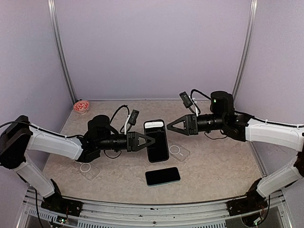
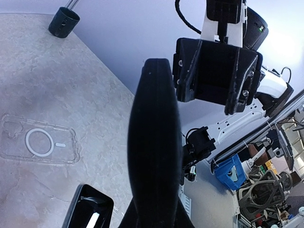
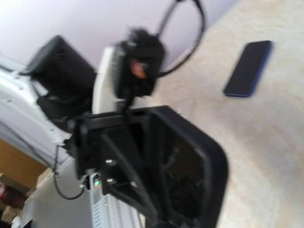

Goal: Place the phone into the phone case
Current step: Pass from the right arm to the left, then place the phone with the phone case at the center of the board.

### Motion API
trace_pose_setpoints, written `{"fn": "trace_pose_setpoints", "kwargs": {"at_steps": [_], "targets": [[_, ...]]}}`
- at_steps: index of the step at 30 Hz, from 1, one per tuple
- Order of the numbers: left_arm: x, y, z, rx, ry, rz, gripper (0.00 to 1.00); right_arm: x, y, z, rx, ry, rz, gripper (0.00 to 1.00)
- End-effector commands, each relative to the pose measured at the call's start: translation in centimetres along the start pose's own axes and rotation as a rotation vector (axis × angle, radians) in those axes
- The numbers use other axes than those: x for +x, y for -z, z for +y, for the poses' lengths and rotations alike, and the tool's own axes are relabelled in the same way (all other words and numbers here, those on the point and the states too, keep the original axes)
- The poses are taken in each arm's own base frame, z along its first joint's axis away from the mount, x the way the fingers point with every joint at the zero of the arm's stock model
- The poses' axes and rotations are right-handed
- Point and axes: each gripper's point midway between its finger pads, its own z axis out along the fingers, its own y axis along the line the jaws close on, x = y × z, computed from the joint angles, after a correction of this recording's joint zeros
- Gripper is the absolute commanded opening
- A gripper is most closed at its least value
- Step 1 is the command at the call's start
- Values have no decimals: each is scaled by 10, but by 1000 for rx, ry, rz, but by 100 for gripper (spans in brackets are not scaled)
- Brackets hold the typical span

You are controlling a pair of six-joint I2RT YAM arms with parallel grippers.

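I should set the black phone on the table (image 1: 154, 122) behind the clear phone case near my right gripper, using my left gripper.
A black phone (image 1: 156, 142) with a glossy screen is held above the table's middle, screen up. My left gripper (image 1: 151, 141) is shut on the middle of its left edge. In the left wrist view the held phone is one big dark shape, seen edge-on. My right gripper (image 1: 168, 127) has its tips at the phone's upper right edge, and its jaws cannot be made out. The right wrist view is blurred and shows the phone (image 3: 194, 171) close up. A clear phone case (image 1: 179, 151) lies flat just right of the phone and also shows in the left wrist view (image 2: 38, 142).
A second dark phone (image 1: 163, 176) with a teal edge lies flat near the front, and a third, blue-edged one at the left is seen in the right wrist view (image 3: 249, 69). Another clear case (image 1: 88, 169) lies under the left arm. A small red bowl (image 1: 81, 106) stands at the back left corner.
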Motion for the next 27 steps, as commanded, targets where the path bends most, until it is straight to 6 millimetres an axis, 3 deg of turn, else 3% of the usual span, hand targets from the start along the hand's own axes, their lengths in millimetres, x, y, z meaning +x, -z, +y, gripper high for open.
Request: {"fn": "trace_pose_setpoints", "kwargs": {"at_steps": [1,7,11,20,27], "targets": [[-21,5,-33,138,-58,-65,0,5,0,13,-104,25,15,36],[-18,3,-32,154,-44,-59,0,10,-8,2,-98,14,26,39],[-28,6,-16,92,-25,-75,0,9,-8,-2,-72,20,15,39],[-88,13,51,-37,98,-64,0,11,5,-16,1,6,-2,40],[-106,2,113,-114,192,9,0,14,15,-20,60,4,-10,50]]}}
